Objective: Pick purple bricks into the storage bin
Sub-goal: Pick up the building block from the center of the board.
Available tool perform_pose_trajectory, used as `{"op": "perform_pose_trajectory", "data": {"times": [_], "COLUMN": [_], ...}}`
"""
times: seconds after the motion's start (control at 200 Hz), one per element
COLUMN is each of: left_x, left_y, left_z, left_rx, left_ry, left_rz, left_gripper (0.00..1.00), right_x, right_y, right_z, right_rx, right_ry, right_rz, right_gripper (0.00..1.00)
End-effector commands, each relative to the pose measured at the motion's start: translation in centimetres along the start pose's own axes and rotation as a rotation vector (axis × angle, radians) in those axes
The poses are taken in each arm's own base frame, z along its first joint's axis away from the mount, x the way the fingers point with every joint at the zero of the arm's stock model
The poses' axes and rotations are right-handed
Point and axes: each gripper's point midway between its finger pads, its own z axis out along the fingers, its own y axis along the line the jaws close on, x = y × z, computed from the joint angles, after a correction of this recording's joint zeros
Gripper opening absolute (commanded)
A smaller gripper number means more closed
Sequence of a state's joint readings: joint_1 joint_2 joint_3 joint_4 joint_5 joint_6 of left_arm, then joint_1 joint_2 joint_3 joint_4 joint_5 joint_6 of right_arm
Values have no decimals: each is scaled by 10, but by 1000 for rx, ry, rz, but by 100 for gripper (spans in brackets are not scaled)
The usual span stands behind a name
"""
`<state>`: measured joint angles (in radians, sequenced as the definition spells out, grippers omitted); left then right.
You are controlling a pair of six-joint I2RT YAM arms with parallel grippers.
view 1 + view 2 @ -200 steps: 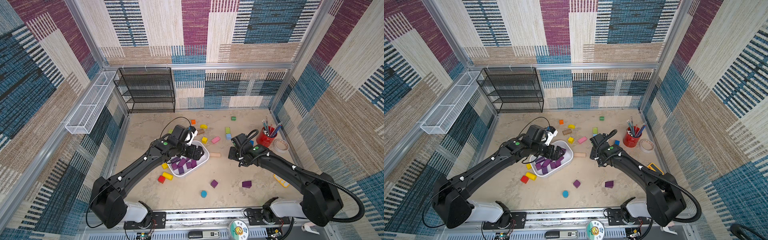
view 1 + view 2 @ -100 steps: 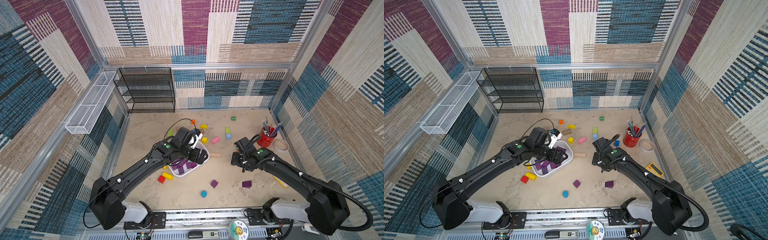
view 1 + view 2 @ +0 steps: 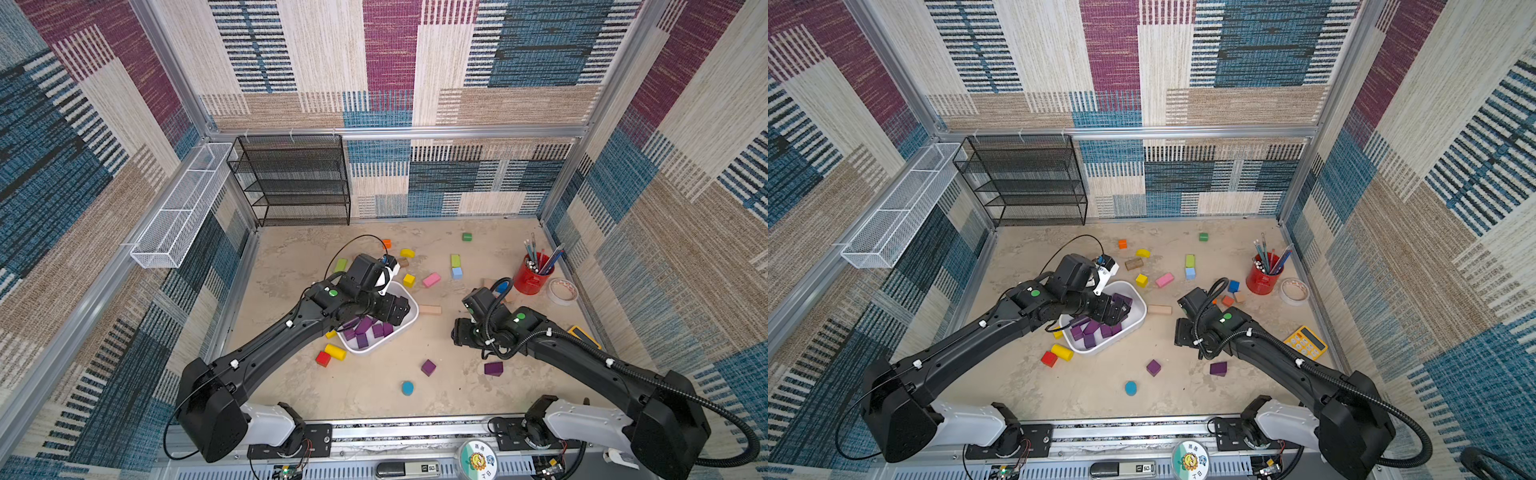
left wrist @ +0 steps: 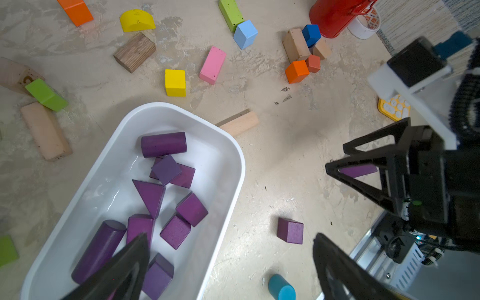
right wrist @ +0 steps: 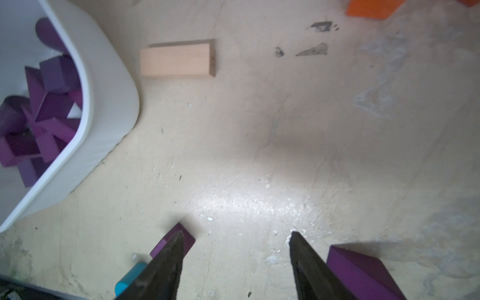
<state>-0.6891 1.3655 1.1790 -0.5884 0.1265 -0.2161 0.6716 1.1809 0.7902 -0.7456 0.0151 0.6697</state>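
Note:
My right gripper will close on the sides of the purple cube (image 3: 429, 367) (image 5: 176, 241) near the teal cylinder and leave the oblong purple brick for later.
The white storage bin (image 3: 410, 321) (image 3: 1143, 308) (image 4: 235, 158) (image 5: 109, 104) holds several purple bricks (image 3: 365, 328) (image 3: 1090, 330) (image 4: 166, 170). My left gripper (image 3: 397, 309) (image 3: 1119, 311) (image 4: 231, 237) hangs open over the bin's right end, holding nothing. Two purple bricks lie on the floor in front: a cube (image 3: 428, 367) (image 3: 1153, 367) (image 4: 290, 230) (image 5: 188, 237) and an oblong one (image 3: 493, 368) (image 3: 1218, 368) (image 5: 358, 270). My right gripper (image 3: 459, 332) (image 5: 236, 232) points down just behind them, open, with bare floor between its fingers.
A natural wood bar (image 3: 429, 309) lies right of the bin, a teal cylinder (image 3: 407, 387) in front, a red cube (image 3: 322, 358) and yellow cylinder at its left. Red pen cup (image 3: 532, 278), tape roll (image 3: 562, 291), calculator (image 3: 584, 336) stand right. Black rack (image 3: 295, 183) at back.
My left gripper has barely moved over the bin. My right gripper has moved toward the table's front, closer to the two loose purple bricks.

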Motion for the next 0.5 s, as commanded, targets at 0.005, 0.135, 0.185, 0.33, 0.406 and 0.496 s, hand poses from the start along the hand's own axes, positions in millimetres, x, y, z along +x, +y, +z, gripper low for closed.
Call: {"op": "perform_pose_trajectory", "data": {"times": [0.005, 0.135, 0.185, 0.33, 0.406, 0.496], "left_x": [-4, -7, -8, -11, -12, -13], "left_y": [10, 21, 25, 40, 47, 55], "left_z": [-3, -6, -6, -8, -9, -10], "left_rx": [-31, -46, -50, -73, -85, -97], "left_ry": [-17, -26, -28, -35, -38, -43], "left_rz": [15, -11, -22, -56, -71, -87], "left_gripper": [99, 99, 99, 99, 99, 99], "right_x": [5, 12, 13, 11, 13, 15], "right_y": [25, 43, 53, 67, 72, 75], "right_z": [2, -2, -5, -17, -19, -19], "right_rx": [-84, -140, -187, -263, -288, -287], "right_ry": [9, 0, -14, -70, -79, -77], "right_rz": [-129, -239, -271, -334, -362, -396], "right_gripper": [67, 67, 67, 67, 67, 67]}}
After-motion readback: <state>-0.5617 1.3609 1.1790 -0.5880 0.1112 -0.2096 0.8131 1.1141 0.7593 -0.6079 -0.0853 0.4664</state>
